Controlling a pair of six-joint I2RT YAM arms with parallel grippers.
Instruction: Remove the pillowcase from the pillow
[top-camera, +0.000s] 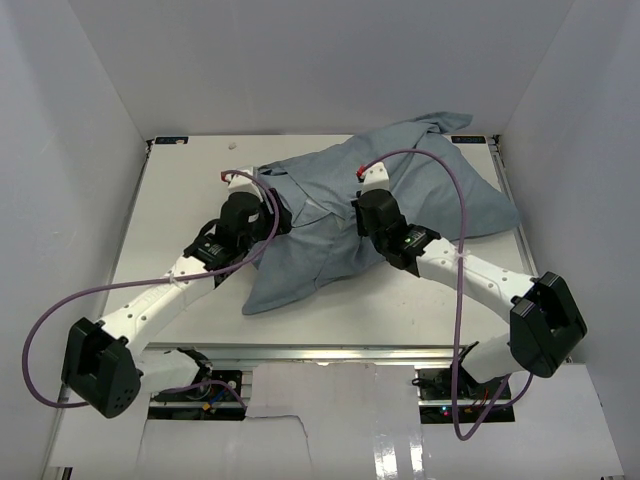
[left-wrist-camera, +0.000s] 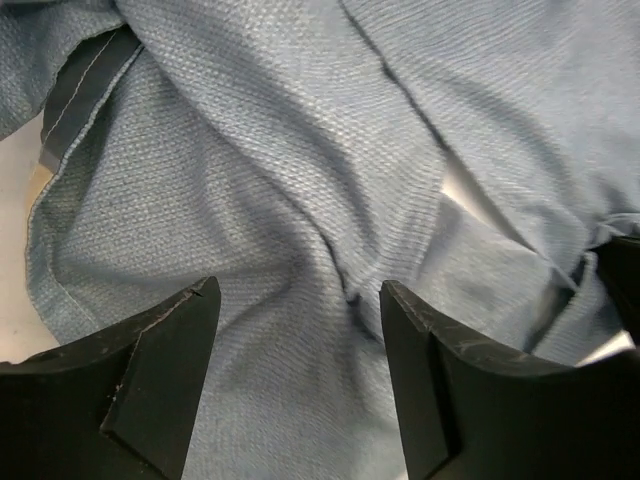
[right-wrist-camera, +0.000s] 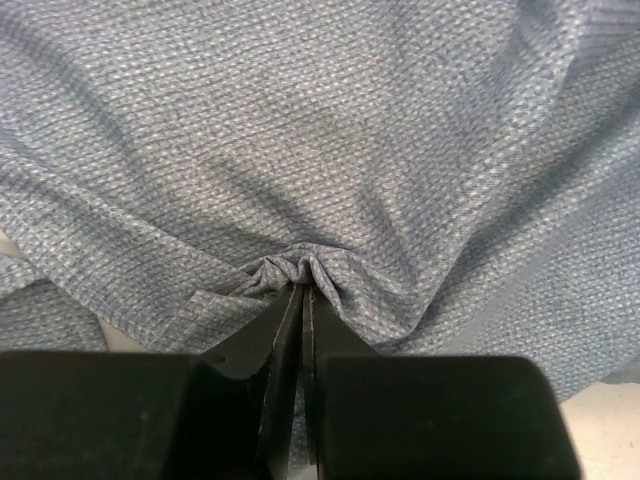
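Pillowcase hides all but a thin pillow strip; next my left gripper pinches the pillowcase's edge (left-wrist-camera: 436, 218) beside that strip, pulls it back.
The pillowcase (top-camera: 425, 190) lies crumpled across the back middle of the white table (top-camera: 180, 190), plain grey-blue side up. The pillow is hidden. A small white wedge (left-wrist-camera: 462, 188) shows between folds, and I cannot tell what it is. My left gripper (top-camera: 250, 177) is open just above the cloth's left part, and the cloth (left-wrist-camera: 250, 150) lies between its fingers (left-wrist-camera: 160, 350) without being pinched. My right gripper (top-camera: 372, 173) is shut on a bunched pinch of the pillowcase (right-wrist-camera: 300, 130) at its fingertips (right-wrist-camera: 285, 310).
White walls (top-camera: 90, 130) close in the table on the left, back and right. Purple cables (top-camera: 455, 210) loop over both arms. A darker hem band (left-wrist-camera: 85, 90) marks the cloth's edge at the left, with bare table (left-wrist-camera: 15, 300) beside it.
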